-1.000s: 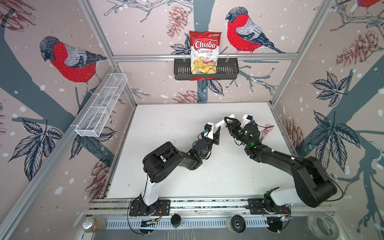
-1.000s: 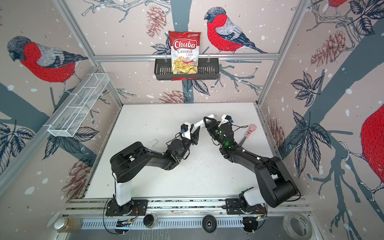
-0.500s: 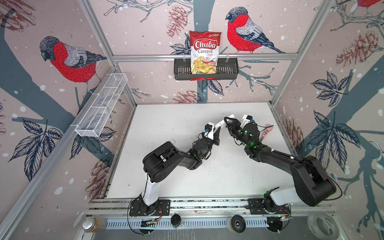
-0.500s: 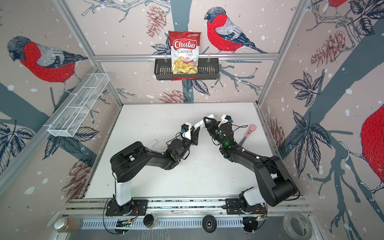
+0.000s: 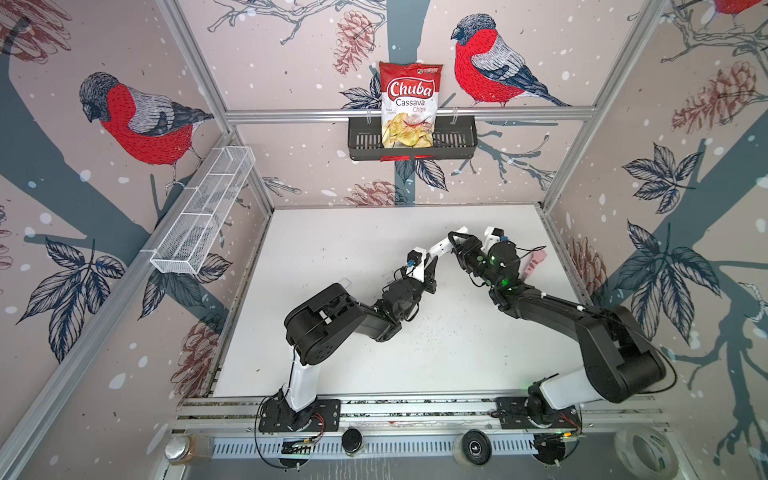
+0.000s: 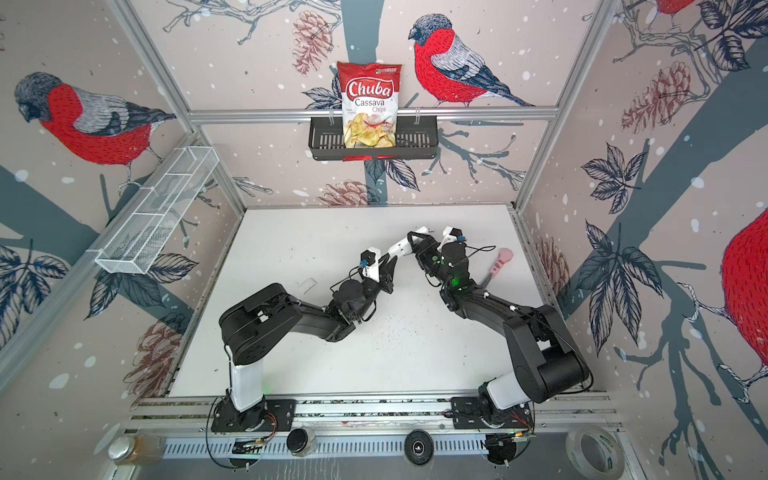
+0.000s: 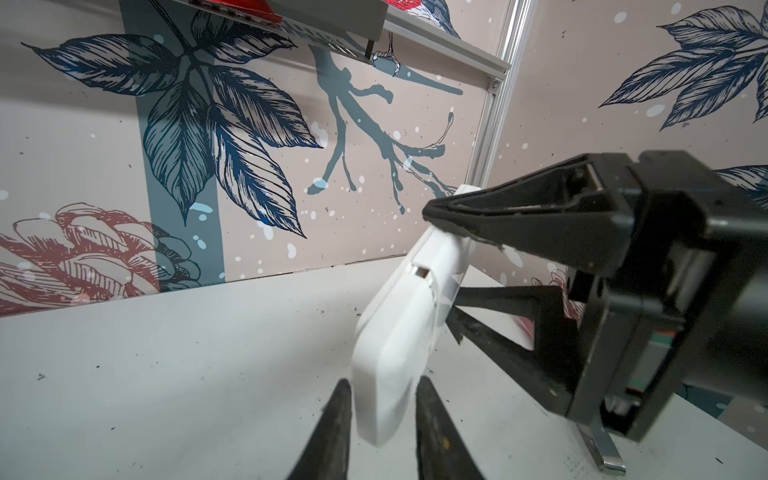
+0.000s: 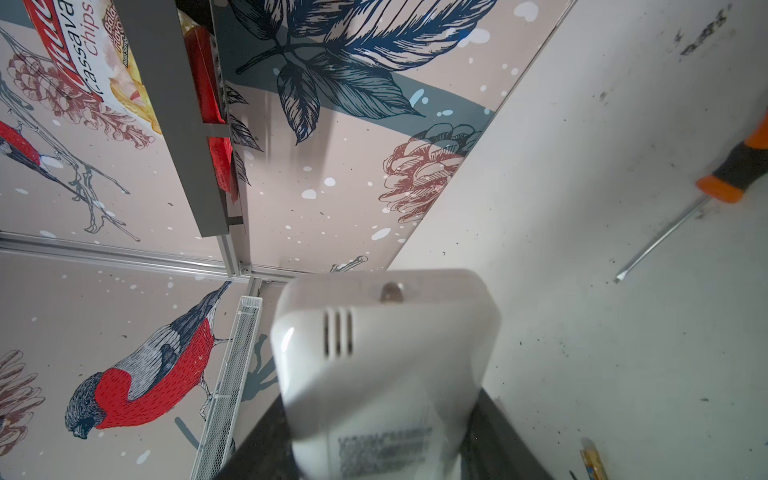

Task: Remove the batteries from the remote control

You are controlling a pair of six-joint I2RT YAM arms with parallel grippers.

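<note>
The fingers of my left gripper are across the remote control's whole near end, cover and body together, so I should open them, pinch the cover alone [image 7: 401, 332] and pull it off.
A white remote control [image 5: 442, 248] [image 6: 401, 249] hangs in the air above the table's back middle, held between both grippers. My right gripper [image 5: 457, 242] [image 8: 374, 440] is shut on its far half; the labelled back with vent slots [image 8: 338, 336] faces that camera. My left gripper [image 5: 433, 262] [image 7: 382, 386] has its two dark fingers pressed on either side of the remote's [image 7: 399, 332] near end. No batteries show plainly. A small gold-tinted object [image 8: 592, 457] lies on the table at the view's edge, too cut off to name.
An orange-and-black screwdriver [image 8: 739, 170] lies on the table beside the right arm. A pink-handled tool [image 5: 534, 264] lies by the right wall. A small clear piece [image 6: 307, 286] lies left of the left arm. On the walls are a chips bag [image 5: 409, 104] in a black basket and a wire shelf [image 5: 203, 216].
My left gripper's fingers have drawn in onto the remote's near end. Both arms and the remote stay almost where they were.
</note>
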